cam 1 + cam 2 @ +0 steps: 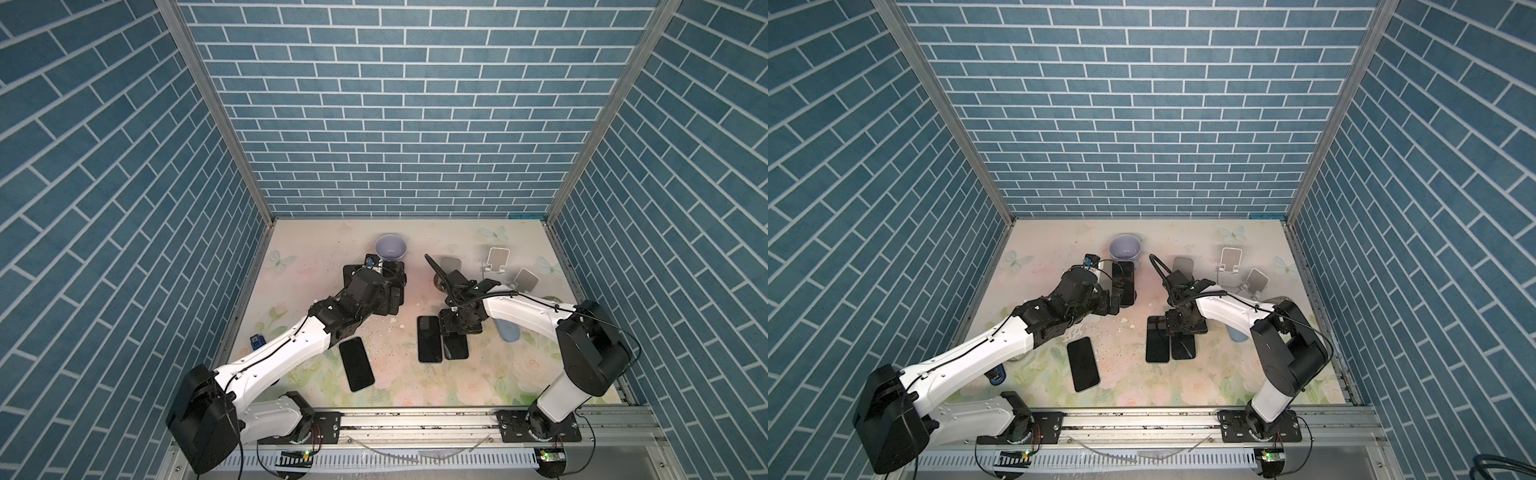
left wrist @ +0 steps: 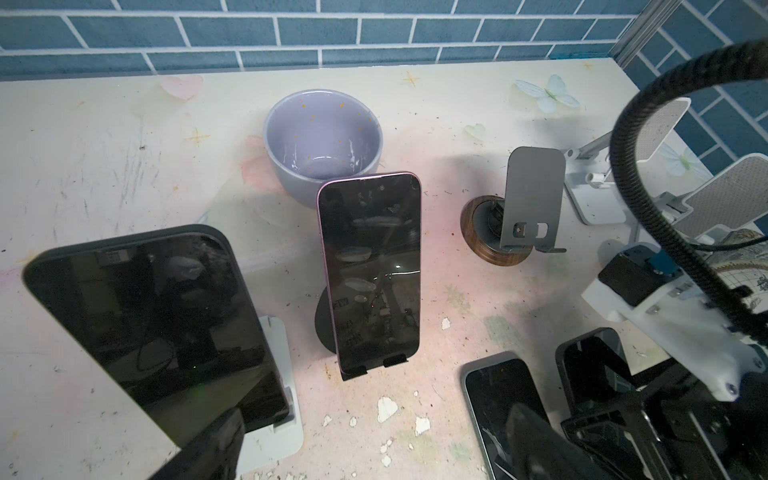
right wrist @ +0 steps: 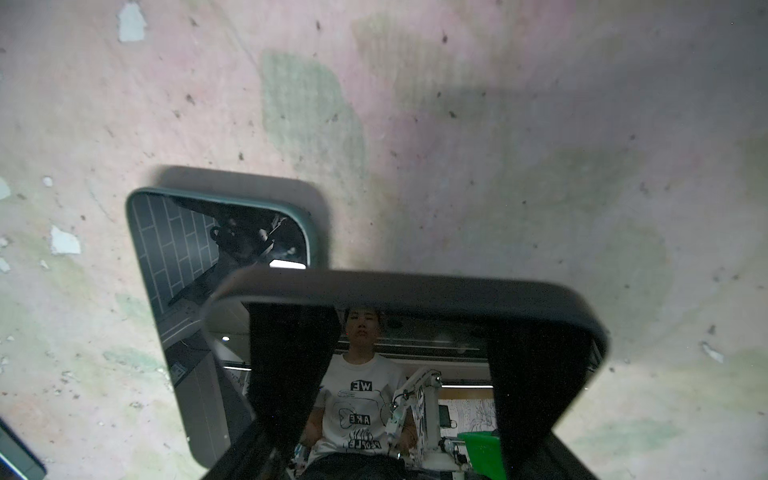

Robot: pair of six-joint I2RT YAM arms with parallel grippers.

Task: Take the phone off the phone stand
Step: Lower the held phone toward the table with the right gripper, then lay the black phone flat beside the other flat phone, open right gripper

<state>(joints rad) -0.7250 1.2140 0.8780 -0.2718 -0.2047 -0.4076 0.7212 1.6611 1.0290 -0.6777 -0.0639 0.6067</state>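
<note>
My right gripper should put the black-cased phone down flat on the table (image 1: 457, 340), close beside the green-edged phone.
A pink-edged phone (image 2: 370, 270) leans upright on a black phone stand (image 2: 328, 320) in front of the bowl, and it shows in a top view (image 1: 1124, 282) too. A dark-cased phone (image 2: 158, 324) rests on a white stand (image 2: 282, 415) beside it. My left gripper (image 2: 374, 449) is fully open in front of both, holding nothing. My right gripper (image 3: 411, 309) is shut across a black-cased phone (image 3: 407, 286), held low over the table (image 1: 456, 347). It partly overlaps a green-edged phone (image 3: 183, 270) lying flat.
A lilac bowl (image 1: 390, 247) stands at the back. An empty grey stand on a wooden base (image 2: 528, 199) and two empty white stands (image 1: 497, 259) (image 1: 524, 280) are at the back right. Another phone (image 1: 356, 363) lies flat at the front. Side walls enclose the table.
</note>
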